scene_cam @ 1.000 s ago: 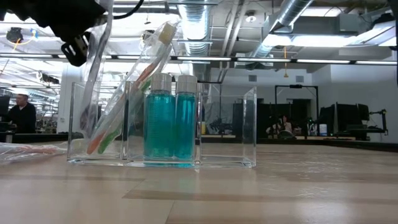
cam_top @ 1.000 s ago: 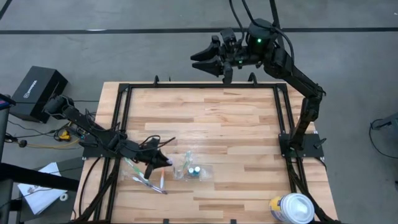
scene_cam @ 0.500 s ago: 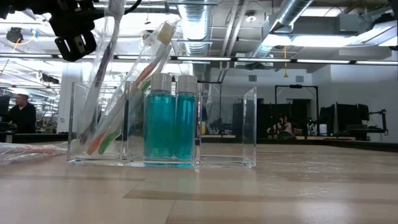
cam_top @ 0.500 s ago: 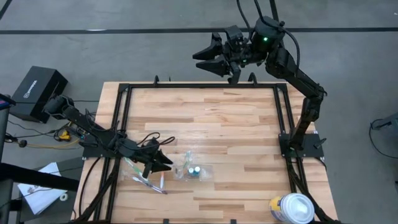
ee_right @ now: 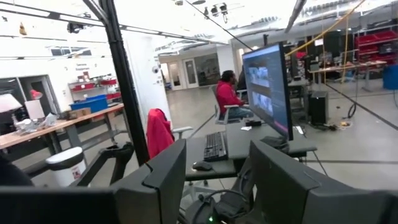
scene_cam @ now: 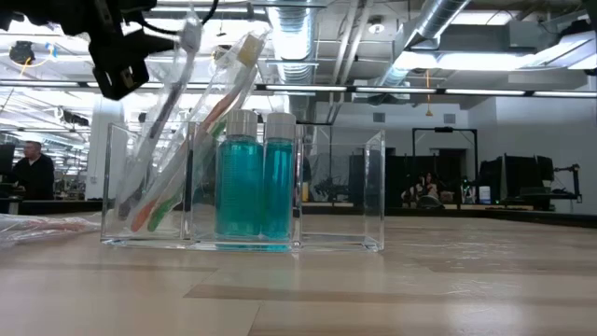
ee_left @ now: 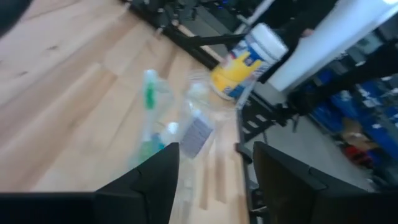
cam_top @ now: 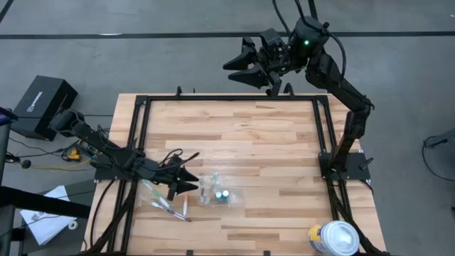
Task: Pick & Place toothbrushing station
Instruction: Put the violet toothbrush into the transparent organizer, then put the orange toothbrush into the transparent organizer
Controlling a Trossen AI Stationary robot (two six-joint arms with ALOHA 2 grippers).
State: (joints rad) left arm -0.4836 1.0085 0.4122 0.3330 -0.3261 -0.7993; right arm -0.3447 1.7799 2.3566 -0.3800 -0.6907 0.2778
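Observation:
My left gripper needs to close on the far end [cam_top: 186, 195] of the orange wrapped toothbrush that lies flat nearest the see-through holder.
A see-through holder [scene_cam: 340, 187] [cam_top: 236, 193] stands on the wooden table's near left part. Two wrapped toothbrushes [scene_cam: 173, 159] lean in its left compartment, bristle ends up. Two teal tubes [scene_cam: 254, 177] stand upright in the middle compartment. More wrapped toothbrushes [cam_top: 167, 206] lie flat on the table to the holder's left. My left gripper [cam_top: 189, 182] [ee_left: 214, 180] hangs open just left of the holder, level with the brush tops, with nothing between its fingers. My right gripper [cam_top: 238, 67] is held open in the air beyond the table's far edge.
A round canister with a white lid [cam_top: 333, 238] [ee_left: 245, 62] stands at the table's near right corner. A black frame [cam_top: 227, 99] runs round the table top. The boards right of and beyond the holder are bare.
My left gripper has opened and let go of a wrapped toothbrush. That brush has tipped from nearly upright to leaning right against the other one in the holder's left compartment. My right arm has drifted slightly right beyond the far edge.

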